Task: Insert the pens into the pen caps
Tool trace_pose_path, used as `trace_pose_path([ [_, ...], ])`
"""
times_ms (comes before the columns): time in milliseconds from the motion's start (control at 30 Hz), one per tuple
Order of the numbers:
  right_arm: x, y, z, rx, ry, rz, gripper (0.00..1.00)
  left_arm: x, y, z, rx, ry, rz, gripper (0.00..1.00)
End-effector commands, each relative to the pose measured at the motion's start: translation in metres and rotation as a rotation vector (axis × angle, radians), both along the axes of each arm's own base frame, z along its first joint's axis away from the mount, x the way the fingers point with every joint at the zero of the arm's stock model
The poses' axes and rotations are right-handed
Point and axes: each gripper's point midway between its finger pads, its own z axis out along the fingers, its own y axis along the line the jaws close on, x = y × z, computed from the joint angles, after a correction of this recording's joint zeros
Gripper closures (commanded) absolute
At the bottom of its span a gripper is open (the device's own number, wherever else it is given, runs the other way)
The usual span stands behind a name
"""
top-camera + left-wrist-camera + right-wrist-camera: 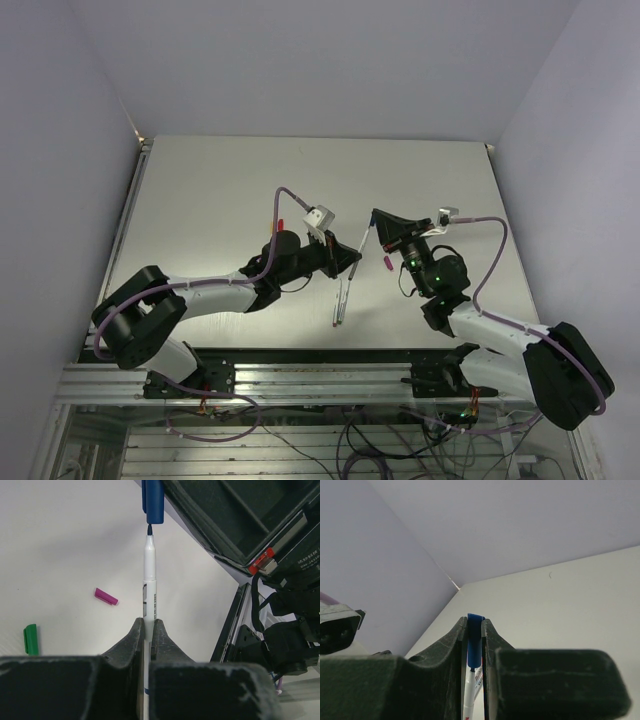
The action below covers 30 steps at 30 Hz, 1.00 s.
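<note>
Next, my left gripper puts the white pen down on the table (296, 241) beside the red-capped pen, away from my right gripper. The pen's tip is now held at the blue cap.
My left gripper (148, 622) is shut on a white pen (149, 580) and holds it off the table, its dark blue tip pointing at the blue cap (153, 500). The tip sits right at the cap's open mouth, in line with it. My right gripper (475, 621) is shut on that blue cap (475, 642), and the pen (469, 690) shows just below it. In the top view the two grippers meet over the table's middle, left (352, 260) and right (373, 221). A purple cap (106, 596) and a green cap (30, 639) lie on the table.
Loose pens (340, 300) lie on the table in front of the left gripper. The purple cap (386, 262) lies under the right gripper. A small red piece (281, 224) lies behind the left arm. The right arm's body (240, 520) is close by the pen.
</note>
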Motion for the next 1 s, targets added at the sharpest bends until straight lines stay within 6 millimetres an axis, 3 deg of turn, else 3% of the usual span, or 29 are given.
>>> trace_pose_path([
  [0,-0.002,0.001,0.007,0.026,-0.028,0.013,1.0,-0.003,-0.007,0.039,-0.088,-0.079,-0.034,0.93],
  [433,-0.006,0.01,-0.005,0.026,0.012,0.068,1.0,0.005,0.0,0.042,-0.107,-0.086,0.029,0.93],
  [967,-0.034,0.043,-0.054,-0.072,0.142,0.283,1.0,0.022,0.012,0.051,-0.191,-0.081,0.159,0.93],
])
